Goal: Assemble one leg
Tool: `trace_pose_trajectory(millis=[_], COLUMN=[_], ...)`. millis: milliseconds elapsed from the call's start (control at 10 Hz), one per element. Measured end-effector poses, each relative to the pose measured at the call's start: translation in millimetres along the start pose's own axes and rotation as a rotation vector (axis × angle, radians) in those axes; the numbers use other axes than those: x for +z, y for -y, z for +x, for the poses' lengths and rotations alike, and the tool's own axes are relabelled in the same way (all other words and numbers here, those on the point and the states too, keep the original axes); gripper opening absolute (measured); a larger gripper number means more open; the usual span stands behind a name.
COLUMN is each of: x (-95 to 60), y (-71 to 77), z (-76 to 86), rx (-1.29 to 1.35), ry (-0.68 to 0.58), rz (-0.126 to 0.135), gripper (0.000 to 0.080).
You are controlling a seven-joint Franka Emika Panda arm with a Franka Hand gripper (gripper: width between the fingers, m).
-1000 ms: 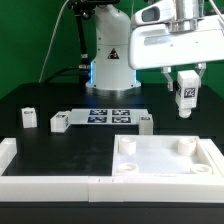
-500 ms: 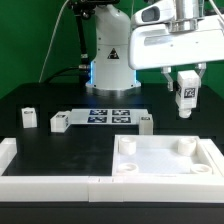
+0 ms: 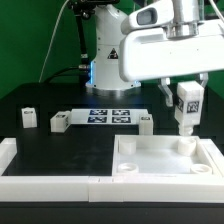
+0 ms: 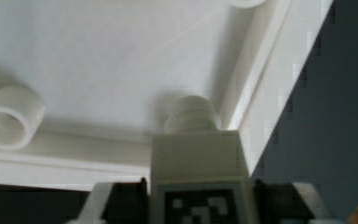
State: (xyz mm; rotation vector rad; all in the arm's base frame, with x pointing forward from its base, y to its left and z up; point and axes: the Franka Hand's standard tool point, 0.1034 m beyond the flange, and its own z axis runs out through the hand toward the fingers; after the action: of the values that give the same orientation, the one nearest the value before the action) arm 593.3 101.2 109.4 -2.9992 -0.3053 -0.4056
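Next, I let go of the leg, now upright above a corner socket, with my gripper, standing it in the tabletop's front corner socket [image 3: 203, 169] [image 4: 192, 120] closest to the inside corner of the L-shaped rim.
My gripper [image 3: 185, 92] is shut on a leg [image 3: 187, 106], a small white block with a black-and-white tag, held upright above the near right corner of the large white tray-shaped piece [image 3: 150, 166]. The leg's lower end hangs just over a corner socket [image 3: 184, 146]. In the wrist view the leg [image 4: 201, 170] sits between my fingers [image 4: 117, 203], pointing at a round socket [image 4: 190, 113] by the tray's rim. Another socket [image 4: 7, 115] stands nearby. Three more legs lie on the table: one [image 3: 29, 118], one [image 3: 59, 122] and one [image 3: 144, 122].
The marker board [image 3: 106, 115] lies flat behind the tray. A white L-shaped rim [image 3: 40, 178] runs along the tray's front and right side in the exterior view. The robot's base [image 3: 110, 60] stands at the back.
My gripper has come forward with the leg, toward the tray's near right corner socket. The arm's housing now fills more of the view.
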Motion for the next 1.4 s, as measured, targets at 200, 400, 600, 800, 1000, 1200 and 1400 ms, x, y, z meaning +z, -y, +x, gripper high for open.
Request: trace_pose_trajectory(millis=[200, 400, 600, 800, 1000, 1200, 1400], x=[11.4, 13.2, 13.6, 14.3, 31.6, 36.7, 38.2], y=[-1.1, 0.0, 0.1, 0.5, 9.0, 0.9, 1.2], z=[20.5, 23.8, 23.5, 23.5, 15.8, 22.0, 23.2], rx=[-0.014, -0.016, -0.016, -0.013, -0.017, -0.017, -0.017], ry=[-0.010, -0.009, -0.009, -0.015, -0.038, -0.044, -0.050], rz=[0.008, 0.010, 0.010, 0.009, 0.007, 0.005, 0.005], gripper=[0.0288, 0.0288, 0.0288, 0.0288, 0.0288, 0.0288, 0.0288])
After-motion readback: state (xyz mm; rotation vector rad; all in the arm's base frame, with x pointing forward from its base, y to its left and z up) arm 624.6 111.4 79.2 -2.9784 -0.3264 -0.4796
